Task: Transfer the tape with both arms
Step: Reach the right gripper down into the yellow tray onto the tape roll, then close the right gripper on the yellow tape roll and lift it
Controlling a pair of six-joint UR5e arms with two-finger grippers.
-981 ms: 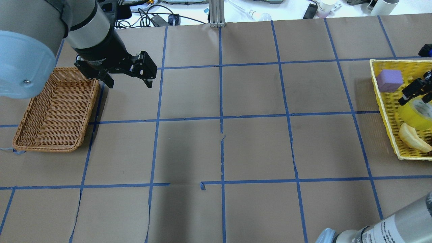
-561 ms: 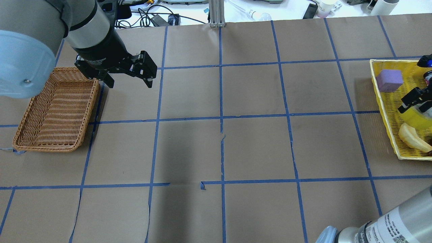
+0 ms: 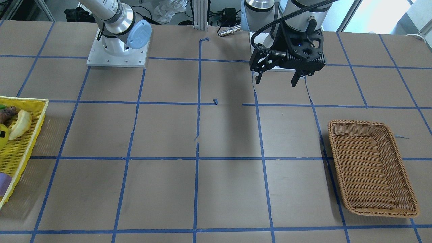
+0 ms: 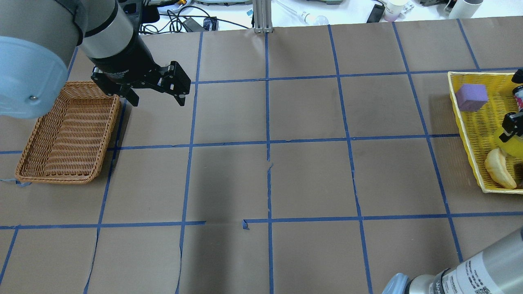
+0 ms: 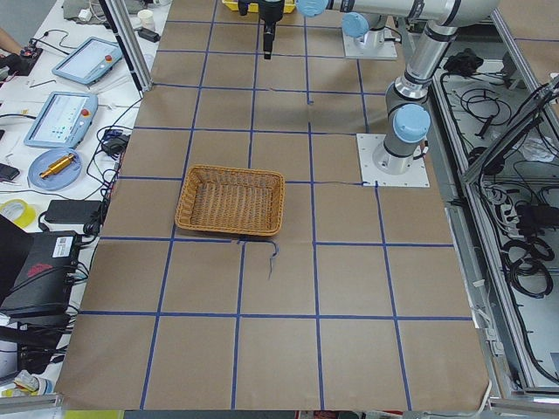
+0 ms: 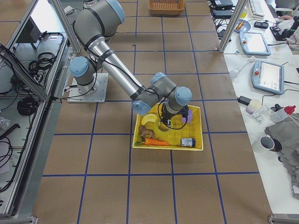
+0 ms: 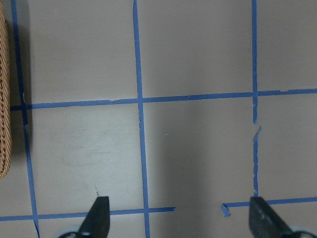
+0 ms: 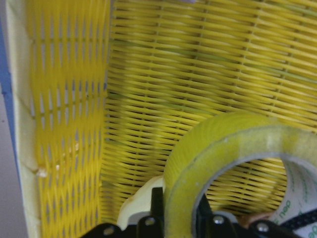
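Note:
The robot's right gripper should put the yellow tape roll down on the blue line midway (image 3: pixel 195 174) between the two baskets.
The yellow tape roll (image 8: pixel 233 148) fills the right wrist view, its wall standing between my right gripper's (image 8: pixel 179 220) fingers over the yellow basket's mesh floor. In the overhead view the right gripper (image 4: pixel 512 128) is at the frame's right edge inside the yellow basket (image 4: pixel 461 118), shut on the tape (image 4: pixel 515 145). My left gripper (image 4: pixel 157 100) is open and empty, above the table beside the wicker basket's far right corner. It also shows in the front view (image 3: pixel 276 82) and in its wrist view (image 7: pixel 179 220).
The yellow basket also holds a purple block (image 4: pixel 471 97) and a pale banana (image 4: pixel 499 173), close to the tape. An empty wicker basket (image 4: pixel 53 178) sits at the table's left. Blue tape lines grid the brown table.
My right gripper has moved down and to the right onto the tape and closed on its wall; the tape has shifted right with it. The left arm has not moved.

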